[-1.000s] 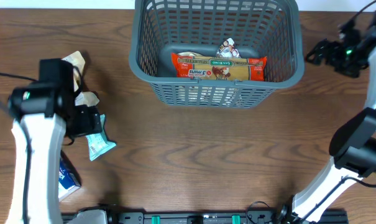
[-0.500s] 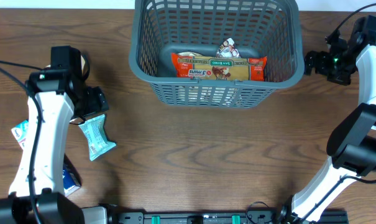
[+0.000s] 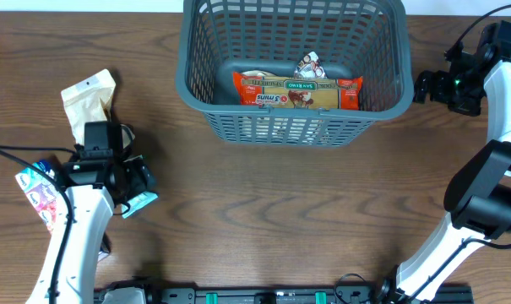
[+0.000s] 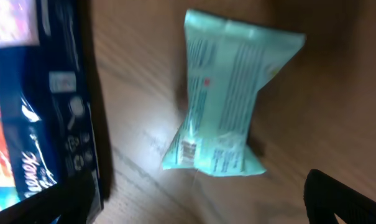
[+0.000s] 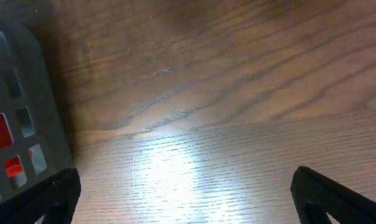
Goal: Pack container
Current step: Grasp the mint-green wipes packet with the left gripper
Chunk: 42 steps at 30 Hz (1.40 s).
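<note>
My left gripper is going to close across the middle of the teal packet [image 3: 135,191] [image 4: 219,107], next to the small red mark on the packet.
The dark grey slotted basket [image 3: 293,122] stands at the back centre. It holds a long red packet [image 3: 297,91] and a small packet [image 3: 310,64] behind it. My left gripper [image 3: 135,181] is open and empty, hovering over a teal packet [image 3: 142,201] that lies flat on the table. In the left wrist view the teal packet [image 4: 228,102] lies ahead of the open jaws [image 4: 200,208]. My right gripper [image 3: 428,83] is open and empty just right of the basket; the right wrist view shows bare table between its jaws [image 5: 188,199] and the basket wall [image 5: 20,93] at left.
A beige pouch [image 3: 88,97] lies at the back left. A colourful packet [image 3: 37,192] lies at the far left. A dark blue packet [image 4: 45,106] lies right beside the teal one, on its left in the left wrist view.
My left arm has come down and now hangs over the teal packet. My right gripper has shifted slightly toward the basket. The packets in the basket have not moved.
</note>
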Each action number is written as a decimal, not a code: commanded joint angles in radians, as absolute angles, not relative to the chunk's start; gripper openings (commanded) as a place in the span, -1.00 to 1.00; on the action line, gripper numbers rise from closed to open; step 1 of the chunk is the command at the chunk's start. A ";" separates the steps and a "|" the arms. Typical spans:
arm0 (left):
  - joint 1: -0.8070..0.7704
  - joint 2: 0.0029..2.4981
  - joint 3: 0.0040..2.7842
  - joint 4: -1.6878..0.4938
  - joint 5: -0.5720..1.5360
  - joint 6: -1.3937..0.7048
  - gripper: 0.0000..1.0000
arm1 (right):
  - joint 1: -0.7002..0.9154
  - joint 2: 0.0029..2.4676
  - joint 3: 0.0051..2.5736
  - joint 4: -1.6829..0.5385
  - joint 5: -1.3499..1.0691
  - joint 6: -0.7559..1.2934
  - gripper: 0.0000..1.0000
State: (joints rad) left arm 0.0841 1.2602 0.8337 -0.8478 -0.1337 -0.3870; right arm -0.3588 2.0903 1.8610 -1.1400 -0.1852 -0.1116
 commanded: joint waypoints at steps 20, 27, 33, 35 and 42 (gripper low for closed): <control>0.232 1.470 0.834 -0.672 0.094 -0.148 0.97 | -0.353 2.094 1.855 -1.145 -0.179 -0.136 0.98; 0.232 1.573 0.834 -0.639 0.097 -0.141 0.97 | -0.353 2.094 1.855 -1.146 -0.179 -0.136 0.99; 0.232 1.637 0.834 -0.622 0.097 -0.142 0.99 | -0.353 2.094 1.855 -1.146 -0.179 -0.140 0.98; 0.232 1.653 0.834 -0.622 0.097 -0.142 0.86 | -0.353 2.094 1.855 -1.147 -0.179 -0.140 0.98; 0.232 1.686 0.834 -0.622 0.097 -0.142 -0.42 | -0.353 2.094 1.855 -1.148 -0.167 -0.147 0.98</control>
State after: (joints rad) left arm 0.2287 1.6493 0.8337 -0.6205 0.0952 -0.1543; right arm -0.3588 2.0903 1.8610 -1.1461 -0.1818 -0.1284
